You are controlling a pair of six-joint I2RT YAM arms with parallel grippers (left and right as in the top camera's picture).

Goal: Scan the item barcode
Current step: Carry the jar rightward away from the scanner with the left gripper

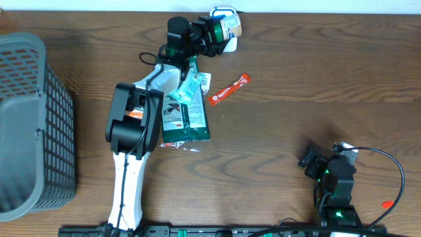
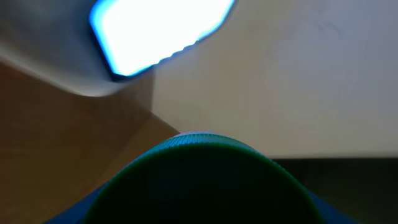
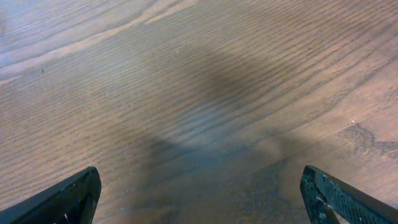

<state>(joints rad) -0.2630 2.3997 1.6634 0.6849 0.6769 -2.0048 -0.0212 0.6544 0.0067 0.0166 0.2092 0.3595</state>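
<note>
Next, I let go of the jar with my left gripper on the bare wood [image 1: 281,103] next to the red sachet, away from the green packets.
At the table's far edge my left gripper [image 1: 209,31] is shut on a small jar [image 1: 228,26] with a green lid and a pale label. It holds the jar on its side against a white barcode scanner [image 1: 223,12]. In the left wrist view the green lid [image 2: 199,180] fills the bottom and hides my fingers. Above it the scanner window [image 2: 155,28] glows bright blue-white. The barcode itself is hidden. My right gripper [image 1: 314,164] rests open near the front right. Its fingertips [image 3: 68,199] stand wide apart over bare wood, nothing between them.
A grey mesh basket [image 1: 29,125] stands at the left edge. Green packets [image 1: 187,112] lie under the left arm, and a red sachet [image 1: 230,89] lies just to their right. A red mark [image 1: 387,203] sits at the front right.
</note>
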